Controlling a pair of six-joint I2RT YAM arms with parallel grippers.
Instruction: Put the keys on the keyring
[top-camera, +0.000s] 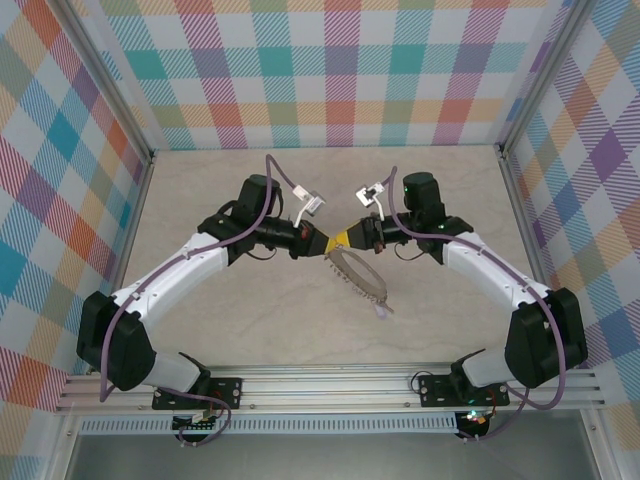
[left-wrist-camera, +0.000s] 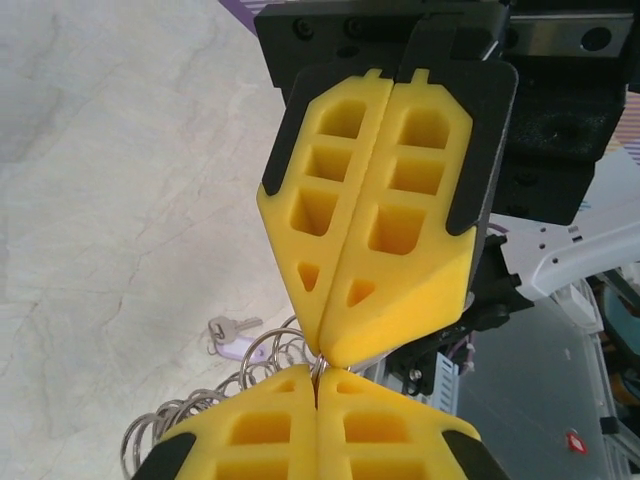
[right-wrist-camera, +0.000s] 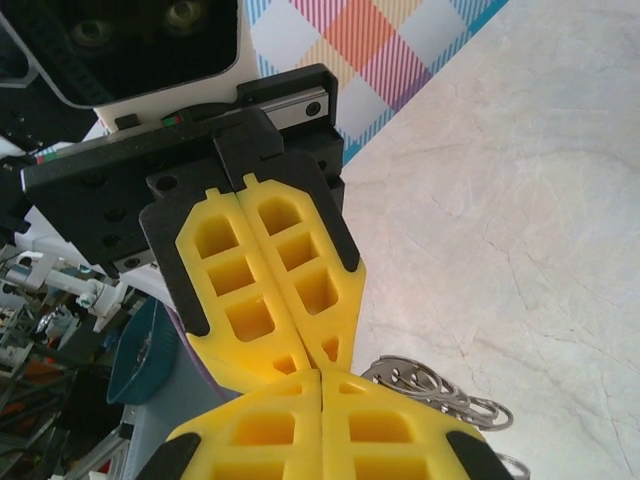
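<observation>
The keyring's loop is at the very ends of the fingers where my grippers meet, so next my right gripper opens and takes that loop (left-wrist-camera: 318, 374) before my left gripper lets go of it.
My left gripper (top-camera: 325, 240) and right gripper (top-camera: 343, 238) meet tip to tip over the middle of the table. The keyring (top-camera: 362, 278), a grey oval of small wire loops, trails from that meeting point toward the near right. In the left wrist view my left gripper (left-wrist-camera: 318, 375) is shut with a loop of the keyring (left-wrist-camera: 262, 355) pinched in its slit, and the right gripper (left-wrist-camera: 325, 352) is shut with its tips against the left gripper's tips. The key (left-wrist-camera: 232, 340), silver with a lilac tag, lies on the table by the ring's far end (top-camera: 383, 312).
Aluminium posts and checked walls close in the pale marbled table (top-camera: 230, 320) on three sides. An aluminium rail (top-camera: 320, 385) with both arm bases runs along the near edge. Loops of the keyring (right-wrist-camera: 440, 390) spread to the right in front of my right gripper (right-wrist-camera: 322, 378).
</observation>
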